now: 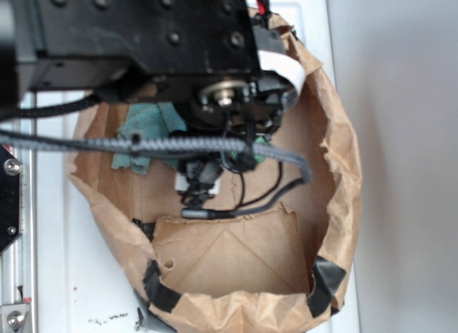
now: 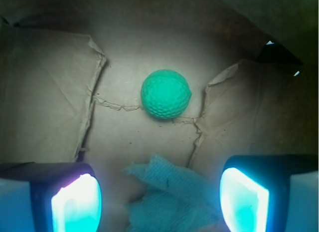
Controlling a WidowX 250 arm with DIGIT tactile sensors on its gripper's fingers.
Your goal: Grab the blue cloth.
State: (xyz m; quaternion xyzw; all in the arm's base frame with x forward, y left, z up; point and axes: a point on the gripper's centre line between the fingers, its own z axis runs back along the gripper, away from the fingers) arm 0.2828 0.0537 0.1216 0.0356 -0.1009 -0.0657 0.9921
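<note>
I should close my gripper on the folded end point(image 1: 170, 158) point(image 2: 183, 198) of the blue cloth, on the side that is closest to the green ball.
The blue cloth point(image 2: 172, 194) is a crumpled teal rag lying on brown paper, low in the wrist view. My gripper point(image 2: 160, 201) is open. Its lit left pad point(image 2: 77, 204) and right pad point(image 2: 244, 199) stand on either side of the cloth, not touching it. A round green dimpled ball point(image 2: 165, 94) rests on the paper beyond the cloth, apart from it. In the exterior view the cloth point(image 1: 154, 122) shows at the left of the bag, partly under the black arm point(image 1: 143, 32) and a cable. The arm hides the fingers there.
A brown paper bag point(image 1: 336, 154) with crumpled walls rings the work area, and black tape point(image 1: 325, 276) patches its near corners. Torn paper flaps point(image 2: 50, 92) cover the floor. Loose cables point(image 1: 272, 197) hang from the arm. A metal rail point(image 1: 14, 304) runs along the left.
</note>
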